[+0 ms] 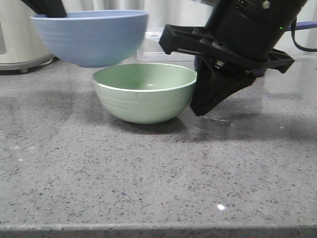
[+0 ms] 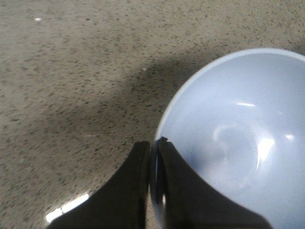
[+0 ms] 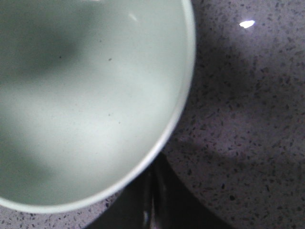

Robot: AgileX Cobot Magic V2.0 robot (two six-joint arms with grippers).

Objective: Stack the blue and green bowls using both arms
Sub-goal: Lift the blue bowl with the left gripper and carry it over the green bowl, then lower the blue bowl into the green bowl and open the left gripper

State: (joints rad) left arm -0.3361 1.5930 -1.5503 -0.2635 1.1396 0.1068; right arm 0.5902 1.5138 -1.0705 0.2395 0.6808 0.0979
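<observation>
My left gripper is going to release the blue bowl inside the empty green bowl (image 1: 144, 71), so that it sits nested within the green bowl's rim. The blue bowl still hangs upright above the counter.
The blue bowl (image 1: 91, 37) hangs upright above the counter, up and to the left of the green bowl. My left gripper (image 2: 153, 143) is shut on its rim, one finger inside the blue bowl (image 2: 238, 138) and one outside. In the front view only a bit of the left gripper (image 1: 49, 7) shows above the bowl. The green bowl (image 1: 144, 92) stands empty on the counter. My right gripper (image 1: 200, 112) points down just right of it, fingers together, tips near the counter. In the right wrist view the right gripper (image 3: 151, 169) sits outside the green bowl (image 3: 86, 100), its tips partly under the rim.
A white appliance (image 1: 15, 39) stands at the back left. A clear plastic box (image 1: 157, 48) sits behind the bowls. The grey speckled counter (image 1: 148, 173) reaches to its front edge (image 1: 158, 229).
</observation>
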